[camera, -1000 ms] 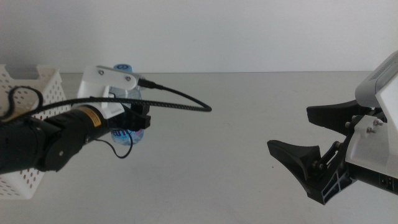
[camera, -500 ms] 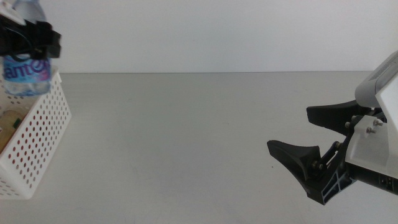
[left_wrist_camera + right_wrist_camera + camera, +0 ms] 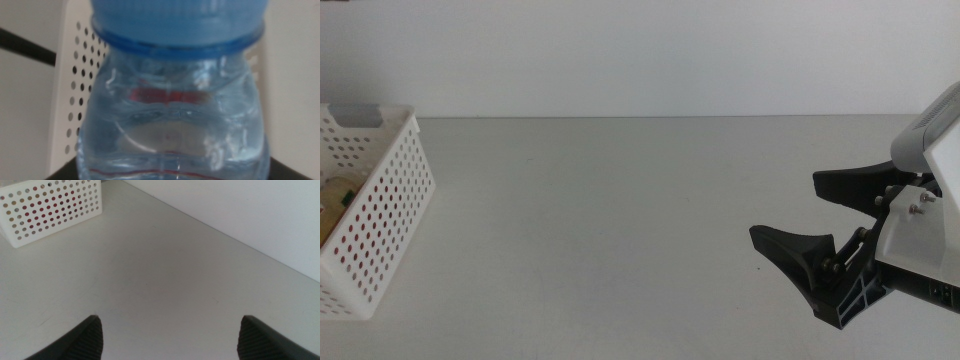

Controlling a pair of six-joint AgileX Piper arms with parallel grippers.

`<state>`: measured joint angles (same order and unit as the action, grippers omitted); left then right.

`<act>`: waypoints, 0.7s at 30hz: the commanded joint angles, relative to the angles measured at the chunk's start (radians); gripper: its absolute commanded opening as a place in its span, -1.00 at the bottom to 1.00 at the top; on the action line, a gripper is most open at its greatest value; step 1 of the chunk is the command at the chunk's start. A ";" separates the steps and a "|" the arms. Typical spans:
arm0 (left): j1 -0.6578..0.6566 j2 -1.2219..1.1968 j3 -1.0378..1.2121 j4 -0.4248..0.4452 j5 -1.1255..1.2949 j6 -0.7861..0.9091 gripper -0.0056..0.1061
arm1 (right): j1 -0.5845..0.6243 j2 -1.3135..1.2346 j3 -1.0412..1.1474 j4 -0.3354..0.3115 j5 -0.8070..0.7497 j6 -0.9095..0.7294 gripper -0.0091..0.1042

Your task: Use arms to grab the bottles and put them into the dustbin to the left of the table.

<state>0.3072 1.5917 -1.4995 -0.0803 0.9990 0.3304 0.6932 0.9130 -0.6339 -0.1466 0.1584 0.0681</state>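
My left gripper has the clear water bottle to release. I will let go of it against the yellowish bottle inside the white dustbin (image 3: 344, 194).
The small clear water bottle (image 3: 175, 115) with a blue cap (image 3: 177, 20) fills the left wrist view. My left gripper (image 3: 172, 174) is shut on it, with dark jaws just showing at either side of its body. The white perforated dustbin (image 3: 75, 75) lies right behind the bottle. In the middle view the dustbin (image 3: 380, 215) stands at the table's left edge, and the left arm is out of that view. A yellowish bottle with a green label (image 3: 332, 197) lies inside it, and red shows through the holes. My right gripper (image 3: 783, 207) waits open and empty at the right.
The light-grey table (image 3: 620, 220) runs between the dustbin and the right gripper, with a white wall behind it. The right wrist view shows the open right gripper (image 3: 170, 340) above bare tabletop, with the dustbin (image 3: 50, 207) far off.
My left arm carried the water bottle leftward from the right of the dustbin to above it, then out of the middle view. The right arm has not moved.
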 commanded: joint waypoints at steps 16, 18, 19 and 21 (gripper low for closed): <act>0.031 0.209 -0.038 0.002 -0.061 0.013 -0.77 | -0.007 -0.009 -0.026 -0.009 -0.071 -0.011 0.45; 0.031 0.216 -0.038 -0.015 -0.062 0.014 -0.64 | -0.007 -0.009 -0.026 -0.009 -0.071 -0.011 0.45; 0.031 0.218 -0.038 -0.019 -0.062 0.014 -0.55 | -0.007 -0.009 -0.026 -0.009 -0.071 -0.011 0.45; 0.031 0.220 -0.038 -0.020 -0.062 0.014 -0.35 | -0.007 -0.009 -0.026 -0.009 -0.071 -0.011 0.45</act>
<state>0.3393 1.8723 -1.4995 -0.0810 0.9735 0.3419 0.6932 0.9130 -0.6339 -0.1466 0.1584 0.0681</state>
